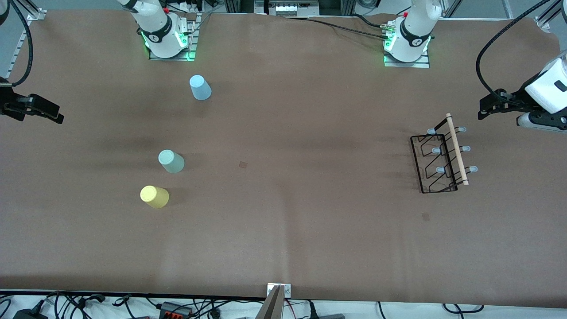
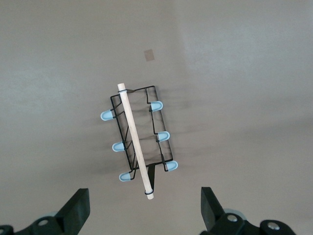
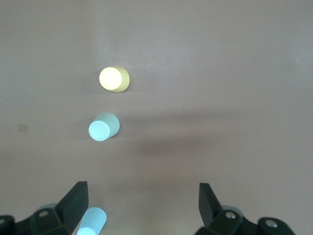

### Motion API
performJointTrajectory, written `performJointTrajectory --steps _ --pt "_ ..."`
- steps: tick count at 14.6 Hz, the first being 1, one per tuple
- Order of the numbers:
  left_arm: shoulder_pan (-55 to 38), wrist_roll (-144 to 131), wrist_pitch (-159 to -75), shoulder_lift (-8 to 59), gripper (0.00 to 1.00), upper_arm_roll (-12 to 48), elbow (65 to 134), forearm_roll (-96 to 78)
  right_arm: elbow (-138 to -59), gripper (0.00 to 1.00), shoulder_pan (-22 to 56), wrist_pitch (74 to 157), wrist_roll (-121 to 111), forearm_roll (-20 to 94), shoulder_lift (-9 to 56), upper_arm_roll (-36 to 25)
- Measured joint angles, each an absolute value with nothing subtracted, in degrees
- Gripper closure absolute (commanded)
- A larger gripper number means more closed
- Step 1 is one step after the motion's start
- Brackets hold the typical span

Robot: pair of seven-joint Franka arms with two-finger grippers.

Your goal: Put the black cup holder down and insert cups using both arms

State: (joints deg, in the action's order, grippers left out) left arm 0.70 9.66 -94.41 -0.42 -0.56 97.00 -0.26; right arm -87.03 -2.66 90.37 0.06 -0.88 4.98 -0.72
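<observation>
Next, my left gripper needs to go to the middle of the wooden rod handle (image 1: 456, 146) (image 2: 138, 151) on the black cup holder and close there.
The black cup holder (image 1: 438, 164) stands on the brown table toward the left arm's end, its wooden rod handle on top and pale pegs sticking out both sides; it also shows in the left wrist view (image 2: 139, 142). My left gripper (image 1: 487, 108) (image 2: 144, 205) is open and empty, up over the table edge beside the holder. The light blue cup (image 1: 200, 87) (image 3: 92, 221), mint green cup (image 1: 171, 161) (image 3: 103, 127) and yellow cup (image 1: 154, 196) (image 3: 114, 79) stand upside down toward the right arm's end. My right gripper (image 1: 55, 114) (image 3: 143, 198) is open and empty over that end.
Two small dark marks lie on the brown mat (image 1: 283, 230), one near the middle (image 1: 243, 164) and one nearer the front camera than the holder (image 1: 425, 216). Cables (image 1: 177, 305) run along the table's front edge. The arm bases (image 1: 166, 40) (image 1: 407, 44) stand at the back.
</observation>
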Motion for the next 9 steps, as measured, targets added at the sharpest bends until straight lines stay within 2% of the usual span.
performJointTrajectory --steps 9 --pt "0.66 9.66 -93.88 -0.11 0.0 -0.47 97.05 -0.26 -87.04 0.0 -2.18 90.35 0.06 -0.36 5.4 -0.24"
